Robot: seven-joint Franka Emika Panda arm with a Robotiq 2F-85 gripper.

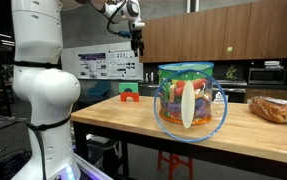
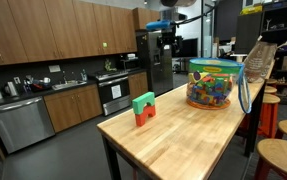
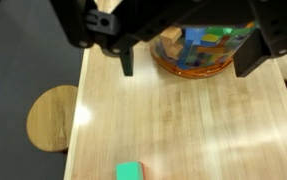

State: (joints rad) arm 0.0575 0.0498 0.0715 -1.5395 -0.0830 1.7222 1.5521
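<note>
The green block's top (image 1: pixel 129 84) (image 3: pixel 130 171), above the red block near the table's end, is the next place for my gripper to go and close.
My gripper (image 1: pixel 136 40) hangs high above the wooden table (image 1: pixel 133 118), open and empty; it also shows in an exterior view (image 2: pixel 165 40). In the wrist view its two dark fingers (image 3: pixel 186 75) are spread wide, with the tub of blocks showing between them. A green block on a red block (image 1: pixel 130 93) stands near the table's end, seen too in an exterior view (image 2: pixel 143 107) and at the wrist view's bottom edge (image 3: pixel 129 172). A clear tub of coloured blocks (image 1: pixel 188 95) stands mid-table; it shows in an exterior view (image 2: pixel 210 85) and the wrist view (image 3: pixel 198 50). The gripper touches nothing.
A blue-rimmed lid (image 2: pixel 245 85) leans against the tub. A bag of food (image 1: pixel 273 108) lies at the far end of the table. Round wooden stools (image 2: pixel 281 155) stand beside the table, one showing in the wrist view (image 3: pixel 51 118). Kitchen counters and cabinets (image 2: pixel 43 40) line the walls.
</note>
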